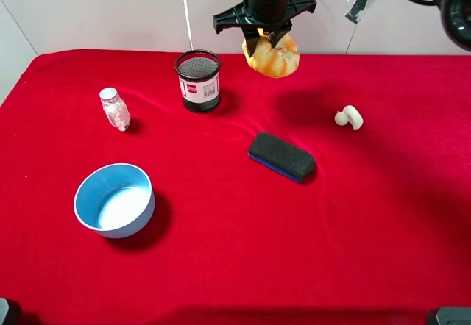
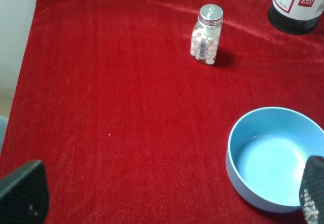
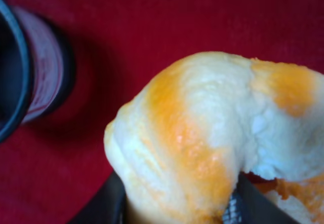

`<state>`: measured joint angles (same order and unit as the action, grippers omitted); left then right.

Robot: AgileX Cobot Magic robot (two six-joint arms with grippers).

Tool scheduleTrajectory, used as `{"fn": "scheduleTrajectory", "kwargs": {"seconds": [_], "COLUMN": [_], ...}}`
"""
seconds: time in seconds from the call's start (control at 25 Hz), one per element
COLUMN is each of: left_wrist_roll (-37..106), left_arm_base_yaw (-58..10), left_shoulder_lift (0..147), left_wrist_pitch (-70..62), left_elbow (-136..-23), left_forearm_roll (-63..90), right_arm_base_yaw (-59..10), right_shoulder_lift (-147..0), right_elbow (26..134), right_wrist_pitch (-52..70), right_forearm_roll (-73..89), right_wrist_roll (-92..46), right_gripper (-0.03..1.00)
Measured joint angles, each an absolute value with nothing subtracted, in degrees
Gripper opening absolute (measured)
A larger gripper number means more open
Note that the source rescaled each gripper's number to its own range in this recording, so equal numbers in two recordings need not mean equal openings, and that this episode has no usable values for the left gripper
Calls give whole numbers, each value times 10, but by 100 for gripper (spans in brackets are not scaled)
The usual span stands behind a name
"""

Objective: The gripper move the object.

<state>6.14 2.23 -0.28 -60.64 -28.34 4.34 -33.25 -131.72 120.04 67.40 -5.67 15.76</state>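
Next, my right gripper puts the bread, now hanging over the far middle, down on the red cloth (image 1: 257, 84) next to the black mesh pen cup, behind the eraser.
The object, an orange-yellow lobed bread lump (image 1: 274, 58) with cream patches, hangs in the air at the far middle of the red table (image 1: 235, 266). My right gripper (image 1: 266, 37) is shut on it from above, black fingers pressed into its top. In the right wrist view the bread (image 3: 212, 138) fills most of the frame, with two black fingers gripping it, one on each side. My left gripper (image 2: 167, 196) is open, its two fingertips spread wide over bare red cloth near the table's left front, empty.
A black mesh pen cup (image 1: 198, 80) stands just left of the held bread. A pill bottle (image 1: 115, 109) stands at the far left, a blue bowl (image 1: 115, 200) at the left front. A black-and-blue eraser (image 1: 281, 156) lies mid-table, a small white curved piece (image 1: 349, 118) to the right.
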Motion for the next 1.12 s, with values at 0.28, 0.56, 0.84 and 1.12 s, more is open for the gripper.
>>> {"fn": "scheduleTrajectory", "kwargs": {"seconds": [0.28,0.56,0.84,1.12], "left_wrist_roll": [61,61,61,61], "left_arm_base_yaw": [22,22,22,22], "left_shoulder_lift": [-3,-3,-3,-3], "left_wrist_pitch": [-606,-606,-606,-606], "left_elbow": [-283,-283,-283,-283], "left_forearm_roll": [43,43,43,43], "right_arm_base_yaw": [-306,-299,-299,-299], "right_shoulder_lift": [-1345,-1374,-1397,-1411], "right_elbow": [1202,1202,1202,1202], "right_wrist_pitch": [626,592,590,584], "right_forearm_roll": [-33,-24,-9,3], "right_wrist_roll": [158,154,134,130], "right_gripper": [0,0,0,0]}}
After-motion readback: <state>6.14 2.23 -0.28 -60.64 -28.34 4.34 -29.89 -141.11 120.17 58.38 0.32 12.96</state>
